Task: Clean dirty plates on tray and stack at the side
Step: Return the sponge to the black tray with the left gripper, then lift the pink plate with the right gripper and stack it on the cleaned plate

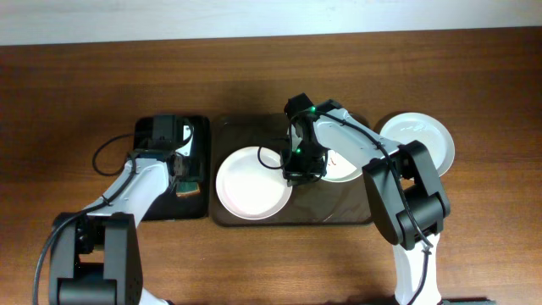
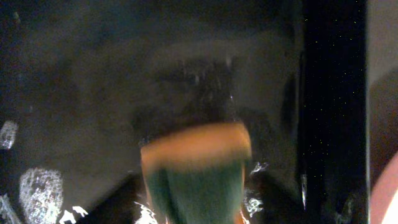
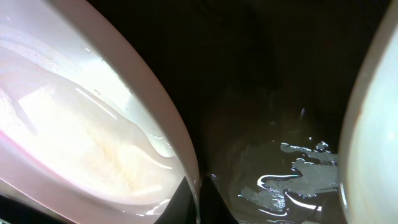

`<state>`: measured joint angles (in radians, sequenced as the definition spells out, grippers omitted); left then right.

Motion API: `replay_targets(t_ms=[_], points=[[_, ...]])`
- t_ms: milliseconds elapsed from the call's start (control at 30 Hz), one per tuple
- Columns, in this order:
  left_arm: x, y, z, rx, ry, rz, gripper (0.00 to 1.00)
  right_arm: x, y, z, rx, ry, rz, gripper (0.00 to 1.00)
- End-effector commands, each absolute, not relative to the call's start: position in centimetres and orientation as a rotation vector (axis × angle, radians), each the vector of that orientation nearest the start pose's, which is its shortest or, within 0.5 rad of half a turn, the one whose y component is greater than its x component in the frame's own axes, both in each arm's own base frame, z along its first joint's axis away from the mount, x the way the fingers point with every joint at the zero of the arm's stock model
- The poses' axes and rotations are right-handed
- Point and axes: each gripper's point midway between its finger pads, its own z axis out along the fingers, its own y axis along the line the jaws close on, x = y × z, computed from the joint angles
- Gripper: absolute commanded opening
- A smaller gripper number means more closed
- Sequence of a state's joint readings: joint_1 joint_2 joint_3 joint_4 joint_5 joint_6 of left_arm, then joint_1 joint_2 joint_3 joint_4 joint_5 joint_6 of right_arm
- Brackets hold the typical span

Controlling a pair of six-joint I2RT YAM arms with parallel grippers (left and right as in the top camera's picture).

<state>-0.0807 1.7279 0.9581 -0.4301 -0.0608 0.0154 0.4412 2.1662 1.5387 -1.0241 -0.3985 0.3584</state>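
Observation:
The clean pink plate will leave my right gripper on top of the third plate (image 1: 410,132) beside the brown tray. The clean plate is still in the tray.
The dark brown tray (image 1: 254,127) holds a pink plate and a white plate. The left plate (image 1: 250,182) looks clean; my right gripper (image 1: 298,168) is shut on its right rim. In the right wrist view the fingers (image 3: 199,193) pinch the rim of this plate (image 3: 81,124) above the wet tray (image 3: 261,112). The second plate (image 1: 343,167) lies under the right arm with a faint red mark; its edge shows in the right wrist view (image 3: 373,124). A third plate (image 1: 419,140) sits on the table right of the tray. My left gripper (image 1: 185,176) is letting go of the sponge.
A smaller black tray (image 1: 199,135) stands left of the brown tray. The orange and green sponge (image 2: 196,162) drops from the opening left gripper (image 2: 196,208) to the wet floor of this tray (image 2: 93,93). Water puddles (image 3: 298,180) lie on the brown tray.

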Motion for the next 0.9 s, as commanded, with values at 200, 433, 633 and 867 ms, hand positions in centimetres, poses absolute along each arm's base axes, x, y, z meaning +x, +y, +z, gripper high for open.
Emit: replay_targets(t_ms=[200, 433, 633, 867], points=[[32.3, -1.1, 0.7, 0.123, 2.949, 0.104, 0.0, 31.4, 21.3, -0.1, -0.11, 3.338, 0.485, 0.04], [33.7, -1.9, 5.1, 0.12, 2.848, 0.046, 0.88, 32.6, 21.4, -0.1, -0.174, 3.278, 0.473, 0.04], [33.3, -1.8, 5.0, 0.122, 2.867, 0.047, 0.98, 35.3, 19.3, 7.8, -0.247, 3.027, 0.283, 0.04], [33.4, -1.8, 5.0, 0.122, 2.863, 0.047, 1.0, 36.2, 16.3, 15.1, -0.32, 2.702, -0.245, 0.04]])
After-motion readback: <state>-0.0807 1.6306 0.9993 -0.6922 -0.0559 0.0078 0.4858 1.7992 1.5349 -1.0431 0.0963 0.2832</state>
